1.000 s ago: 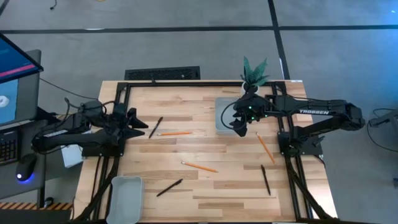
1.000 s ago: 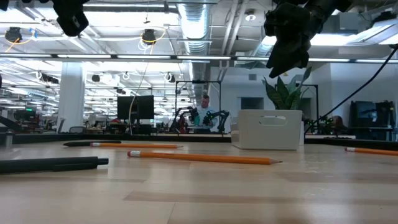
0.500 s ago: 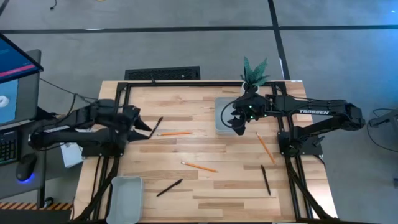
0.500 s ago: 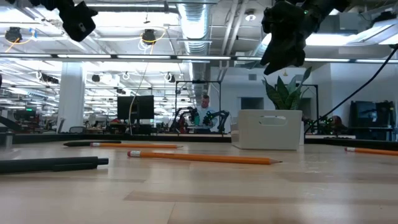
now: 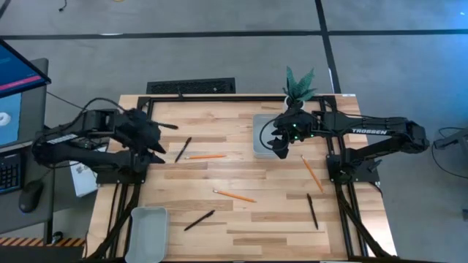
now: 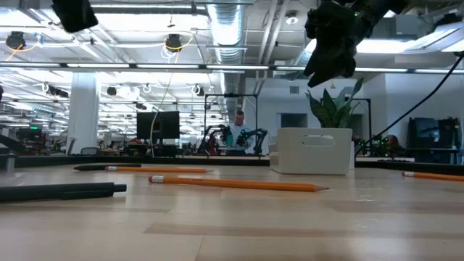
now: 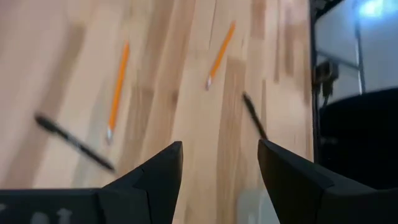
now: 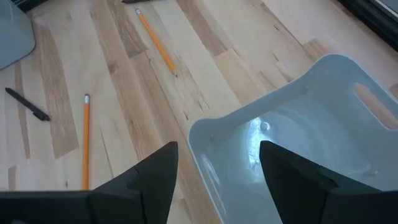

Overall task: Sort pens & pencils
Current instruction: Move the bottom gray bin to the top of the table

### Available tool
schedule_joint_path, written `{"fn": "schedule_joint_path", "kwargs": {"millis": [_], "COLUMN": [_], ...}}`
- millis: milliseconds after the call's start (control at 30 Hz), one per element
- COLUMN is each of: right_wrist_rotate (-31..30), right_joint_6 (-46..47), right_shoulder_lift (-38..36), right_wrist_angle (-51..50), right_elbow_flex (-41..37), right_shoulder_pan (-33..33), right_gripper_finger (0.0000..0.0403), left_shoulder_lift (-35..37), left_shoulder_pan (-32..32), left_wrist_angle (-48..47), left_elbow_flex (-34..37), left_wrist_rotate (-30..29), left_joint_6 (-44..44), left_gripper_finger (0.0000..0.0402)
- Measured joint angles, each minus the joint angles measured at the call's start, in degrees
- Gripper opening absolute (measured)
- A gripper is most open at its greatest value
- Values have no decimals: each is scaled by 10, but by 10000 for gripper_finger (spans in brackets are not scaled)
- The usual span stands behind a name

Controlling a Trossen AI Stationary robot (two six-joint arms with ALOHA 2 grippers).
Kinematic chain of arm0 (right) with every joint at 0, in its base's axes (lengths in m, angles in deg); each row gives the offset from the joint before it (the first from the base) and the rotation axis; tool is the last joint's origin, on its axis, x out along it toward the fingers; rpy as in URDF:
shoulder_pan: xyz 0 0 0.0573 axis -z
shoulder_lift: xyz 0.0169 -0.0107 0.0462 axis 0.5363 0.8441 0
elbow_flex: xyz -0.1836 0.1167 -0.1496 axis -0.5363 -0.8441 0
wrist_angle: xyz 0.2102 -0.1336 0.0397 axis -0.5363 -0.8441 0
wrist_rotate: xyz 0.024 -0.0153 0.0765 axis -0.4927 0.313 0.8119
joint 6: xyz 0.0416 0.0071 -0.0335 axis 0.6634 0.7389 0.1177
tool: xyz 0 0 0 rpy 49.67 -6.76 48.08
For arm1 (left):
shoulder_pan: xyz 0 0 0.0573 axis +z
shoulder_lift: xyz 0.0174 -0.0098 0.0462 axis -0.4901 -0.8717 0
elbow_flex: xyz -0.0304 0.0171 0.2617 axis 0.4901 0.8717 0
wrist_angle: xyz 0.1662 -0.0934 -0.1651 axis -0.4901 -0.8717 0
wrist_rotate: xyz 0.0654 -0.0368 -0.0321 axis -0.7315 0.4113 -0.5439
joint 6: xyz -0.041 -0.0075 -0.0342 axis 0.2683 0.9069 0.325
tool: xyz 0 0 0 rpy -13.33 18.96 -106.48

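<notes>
I need to next move my left gripper to the front grey tray's far rim point(image 5: 154, 208) point(image 7: 239, 211) and close it there, near the tray's corner toward the middle of the table.
Three black pens lie flat on the wooden table: one point(image 5: 183, 149) near my left gripper point(image 5: 161, 139), one point(image 5: 199, 220) near the front, one point(image 5: 312, 211) at the right. Three orange pencils also lie flat on it: one point(image 5: 205, 155) beside the first pen, one point(image 5: 235, 195) mid-table, one point(image 5: 312, 173) at the right. My left gripper hangs open above the table's left side, tipped downward; its wrist view shows a pen point(image 7: 74, 143) and a pencil point(image 7: 117, 90) ahead of it. My right gripper point(image 5: 281, 142) hovers open over a grey tray point(image 5: 260, 133), whose hollow point(image 8: 292, 149) holds nothing.
A second grey tray point(image 5: 146, 228) sits at the front left corner. A potted plant point(image 5: 300, 84) stands behind the far tray. A black frame point(image 5: 219, 97) runs around the table. Bare wood lies in the middle point(image 5: 256, 172).
My left gripper has risen and tipped from nearly level to pointing down at the table, staying open over the left side. The pens and pencils lie where they were.
</notes>
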Motion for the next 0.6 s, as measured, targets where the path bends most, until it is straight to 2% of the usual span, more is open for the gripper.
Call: {"fn": "schedule_joint_path", "kwargs": {"millis": [200,600], "right_wrist_rotate": [0,0], "right_joint_6": [-26,-30], "right_shoulder_lift": [0,0], "right_wrist_angle": [-1,-9], "right_elbow_flex": [0,0], "right_shoulder_pan": [0,0], "right_gripper_finger": [249,249], "left_shoulder_lift": [-59,-191], "left_shoulder_pan": [-62,-276], "left_wrist_angle": [-80,-48], "left_elbow_flex": [0,0], "left_wrist_rotate": [-5,-10], "left_joint_6": [86,142], "left_gripper_finger": [200,200]}}
